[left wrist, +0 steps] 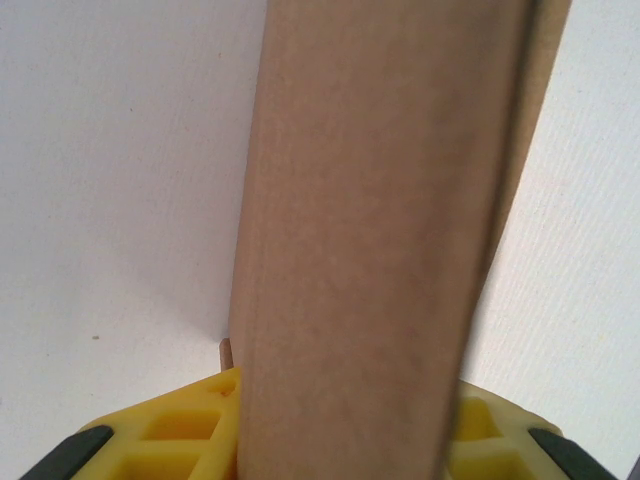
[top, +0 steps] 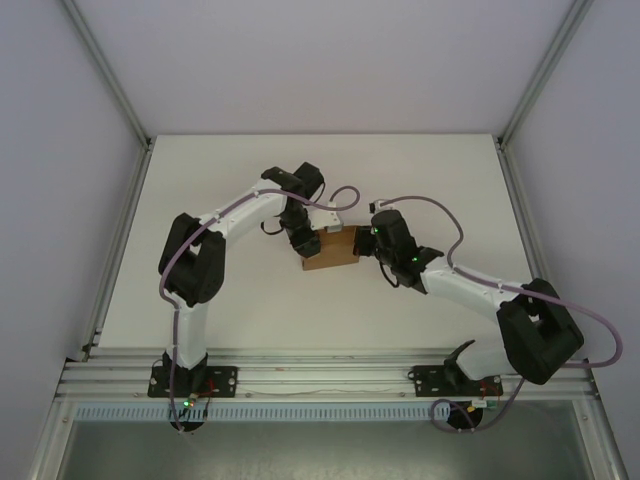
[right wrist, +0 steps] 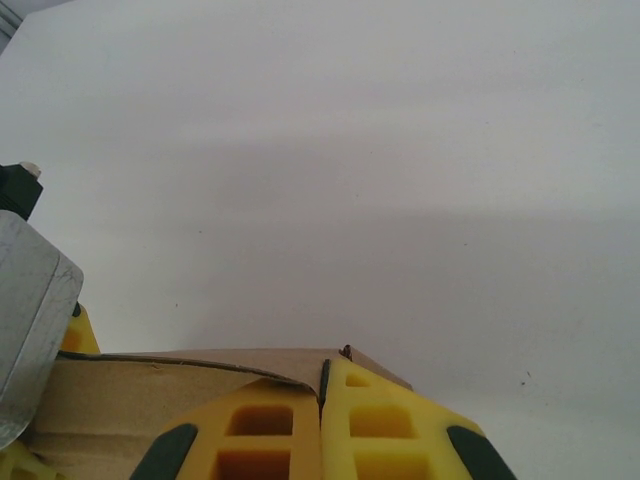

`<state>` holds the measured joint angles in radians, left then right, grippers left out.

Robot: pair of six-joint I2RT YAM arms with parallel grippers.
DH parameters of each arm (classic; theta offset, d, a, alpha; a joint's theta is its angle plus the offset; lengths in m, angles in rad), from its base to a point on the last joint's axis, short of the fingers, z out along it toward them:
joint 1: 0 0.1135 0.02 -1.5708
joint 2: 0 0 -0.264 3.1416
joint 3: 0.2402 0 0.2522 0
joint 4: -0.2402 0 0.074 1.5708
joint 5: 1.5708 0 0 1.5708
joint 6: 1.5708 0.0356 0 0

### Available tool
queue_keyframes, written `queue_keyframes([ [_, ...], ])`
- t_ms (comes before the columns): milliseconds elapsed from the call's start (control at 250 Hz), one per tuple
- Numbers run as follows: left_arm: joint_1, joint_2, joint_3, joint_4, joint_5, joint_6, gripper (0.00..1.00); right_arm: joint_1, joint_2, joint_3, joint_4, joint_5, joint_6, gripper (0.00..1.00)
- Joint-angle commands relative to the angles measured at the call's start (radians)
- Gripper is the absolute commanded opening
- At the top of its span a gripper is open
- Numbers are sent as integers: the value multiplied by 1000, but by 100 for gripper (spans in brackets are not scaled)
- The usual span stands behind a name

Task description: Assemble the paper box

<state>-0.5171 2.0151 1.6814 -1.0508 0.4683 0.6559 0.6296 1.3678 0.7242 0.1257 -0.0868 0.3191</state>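
The cardboard panel is held across its full width by my left gripper, so that gripper should open and pinch the thin edge at the box's end corner (left wrist: pixel 226 350).
The paper box (top: pixel 334 251) is a small brown cardboard shape in the middle of the table, held between both arms. My left gripper (top: pixel 303 240) is at its left side. In the left wrist view a broad cardboard panel (left wrist: pixel 380 200) stands upright between the yellow fingers (left wrist: pixel 190 425), and the left gripper (left wrist: pixel 345 390) is open around it. My right gripper (top: pixel 373 241) is at the box's right side. In the right wrist view the right gripper (right wrist: pixel 322 368) is shut, with a thin edge of the box (right wrist: pixel 150 395) pinched between its pads.
The white table (top: pixel 200 200) has bare room all around the box. Aluminium frame posts rise at the back corners, and a rail (top: pixel 330 380) runs along the near edge. A metal part of the left arm (right wrist: pixel 30 300) shows close on the left of the right wrist view.
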Motion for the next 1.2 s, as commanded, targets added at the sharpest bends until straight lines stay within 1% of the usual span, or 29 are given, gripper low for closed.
queue_keyframes([
  [0, -9, 16, 22, 125, 12, -32, 27, 49, 3, 22, -44, -139, 33, 0],
  [108, -9, 4, 12, 129, 2, -23, 27, 49, 11, 1, -46, -114, 14, 0],
  [188, -9, 0, 11, 129, 21, -15, 27, 49, 20, -28, -33, -86, -13, 0],
  [288, -9, -7, 3, 128, 24, -6, 27, 48, 21, -76, -42, -34, -106, 0],
  [316, -8, -7, 2, 127, 23, -5, 28, 49, 18, -100, -27, -25, -149, 0],
  [392, -9, -9, -5, 128, 7, -4, 28, 42, 6, -158, 21, 11, -185, 0],
  [456, -9, -9, -4, 124, 0, -10, 29, 33, -3, -161, 4, -25, -175, 0],
  [540, -9, -11, -3, 124, 3, -18, 31, 33, -5, -177, 40, -123, -168, 0],
  [620, -10, -17, -3, 129, 8, -25, 32, 35, -9, -186, 78, -123, -155, 0],
  [731, -16, -31, 3, 125, 8, -32, 41, 35, -14, -134, -5, -42, -145, 0],
  [775, -20, -41, 2, 127, 3, -35, 49, 36, -18, -113, -39, -3, -130, 0],
  [819, -23, -54, -3, 131, 1, -39, 54, 39, -22, -99, -62, 27, -120, 0],
  [867, -27, -71, -10, 138, -2, -44, 65, 45, -28, -90, -83, 59, -110, 0],
  [887, -27, -77, -14, 144, -3, -49, 67, 47, -29, -86, -87, 74, -104, 0],
  [1003, -29, -101, -36, 170, -5, -83, 72, 53, -28, -79, -100, 112, -92, 0],
  [1027, -29, -137, -43, 178, -11, -90, 72, 54, -27, -78, -100, 112, -94, 0],
  [1103, -29, -167, -64, 197, -23, -116, 75, 67, -26, -73, -103, 129, -90, 0],
  [1195, -29, -209, -94, 213, -69, -166, 76, 77, -27, -65, -114, 164, -70, 0],
])
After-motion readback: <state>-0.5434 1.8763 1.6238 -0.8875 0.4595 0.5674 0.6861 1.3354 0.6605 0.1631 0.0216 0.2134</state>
